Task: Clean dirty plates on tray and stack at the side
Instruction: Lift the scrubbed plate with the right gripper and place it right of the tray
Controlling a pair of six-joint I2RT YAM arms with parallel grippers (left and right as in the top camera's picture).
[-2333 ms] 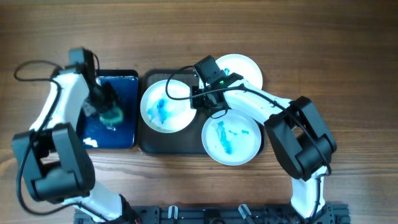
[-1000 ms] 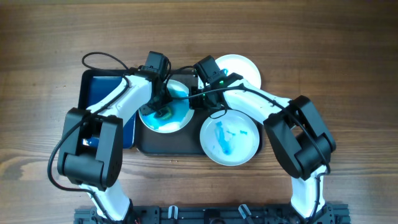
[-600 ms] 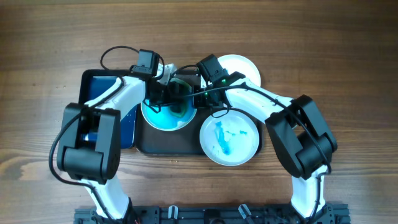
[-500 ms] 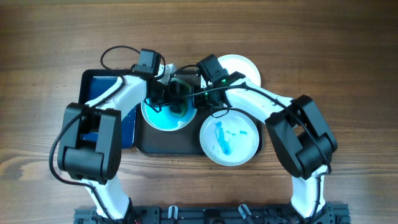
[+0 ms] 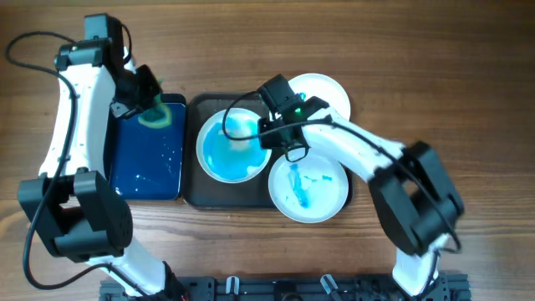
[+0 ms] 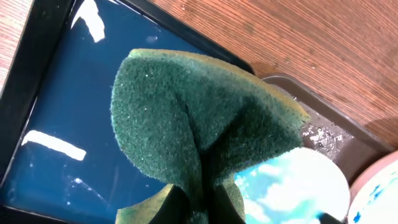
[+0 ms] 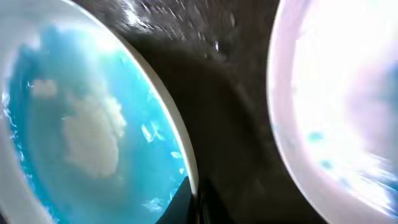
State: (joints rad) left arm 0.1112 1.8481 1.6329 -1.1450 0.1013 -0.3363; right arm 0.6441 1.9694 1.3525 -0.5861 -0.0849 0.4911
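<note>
The right gripper will release the white plate on the table (image 5: 410, 137) beside the dark tray, opposite the blue tray.
My left gripper (image 5: 144, 99) is shut on a folded green sponge (image 5: 155, 114) and holds it over the far right corner of the blue water tray (image 5: 150, 163). In the left wrist view the sponge (image 6: 199, 118) fills the middle, pinched in my left gripper (image 6: 200, 208). My right gripper (image 5: 276, 136) is shut on the right rim of a white plate (image 5: 232, 149) smeared with blue, which lies on the dark tray (image 5: 195, 191). The right wrist view shows this plate (image 7: 81, 124) pinched at its rim by my right gripper (image 7: 194, 198). A second plate (image 5: 309, 186) with blue marks lies at the tray's front right.
A third white plate (image 5: 324, 90) with blue marks lies on the dark tray's back right corner, partly under my right arm. The blue tray stands directly left of the dark tray. In the right wrist view the second plate (image 7: 336, 93) is blurred at right.
My left arm has lifted the sponge off the plate and swung it left to above the blue tray. The plate is now smeared blue all over. My right gripper stays on its rim.
</note>
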